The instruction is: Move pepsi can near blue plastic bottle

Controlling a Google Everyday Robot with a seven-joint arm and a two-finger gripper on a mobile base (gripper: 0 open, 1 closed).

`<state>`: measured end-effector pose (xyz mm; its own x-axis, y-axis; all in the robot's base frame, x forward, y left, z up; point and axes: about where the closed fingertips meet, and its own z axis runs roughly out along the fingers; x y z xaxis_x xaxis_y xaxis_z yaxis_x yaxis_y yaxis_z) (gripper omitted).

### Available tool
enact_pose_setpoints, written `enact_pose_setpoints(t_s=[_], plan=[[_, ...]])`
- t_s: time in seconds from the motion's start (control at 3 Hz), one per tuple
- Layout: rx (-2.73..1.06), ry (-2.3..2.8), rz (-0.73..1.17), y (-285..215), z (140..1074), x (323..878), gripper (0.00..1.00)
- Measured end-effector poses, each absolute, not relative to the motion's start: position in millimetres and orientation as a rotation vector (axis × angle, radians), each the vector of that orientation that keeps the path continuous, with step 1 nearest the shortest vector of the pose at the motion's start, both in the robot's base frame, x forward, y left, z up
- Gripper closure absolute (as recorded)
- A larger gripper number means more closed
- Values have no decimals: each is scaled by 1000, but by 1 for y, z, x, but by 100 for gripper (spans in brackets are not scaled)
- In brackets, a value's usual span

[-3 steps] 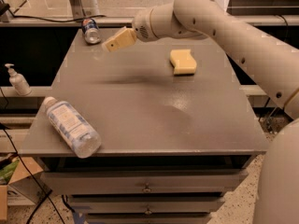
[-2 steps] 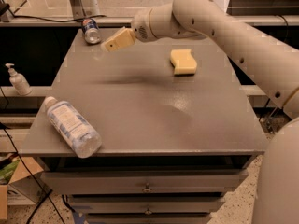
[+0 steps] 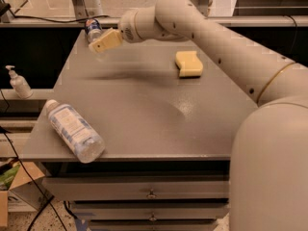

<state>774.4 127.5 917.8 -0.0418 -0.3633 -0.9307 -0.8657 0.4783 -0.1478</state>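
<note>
Next, my gripper moves to the pepsi can's body (image 3: 93, 30) at the far corner of the grey table and closes there, ready to lift it.
The pepsi can (image 3: 93, 29), small and dark blue with a silver end, lies on its side at the far left corner of the grey table (image 3: 144, 105). The blue plastic bottle (image 3: 74, 130), clear and bluish with a white cap and a pale label, lies on its side at the front left corner, far from the can. My gripper (image 3: 103, 41) reaches in from the right on a long white arm. It hovers above the table just right of and in front of the can, not touching it.
A yellow sponge (image 3: 188, 64) lies on the right half of the table. A small white pump-dispenser bottle (image 3: 18, 82) stands on a lower shelf to the left. Drawers sit under the table top. Cables run along the left side.
My gripper has moved left, closer to the pepsi can. The can, the bottle and the sponge have not moved.
</note>
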Motion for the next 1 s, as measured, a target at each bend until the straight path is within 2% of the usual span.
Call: enact_pose_setpoints(t_s=[1.0], plan=[[-901,1585,719,202,880,846,0]])
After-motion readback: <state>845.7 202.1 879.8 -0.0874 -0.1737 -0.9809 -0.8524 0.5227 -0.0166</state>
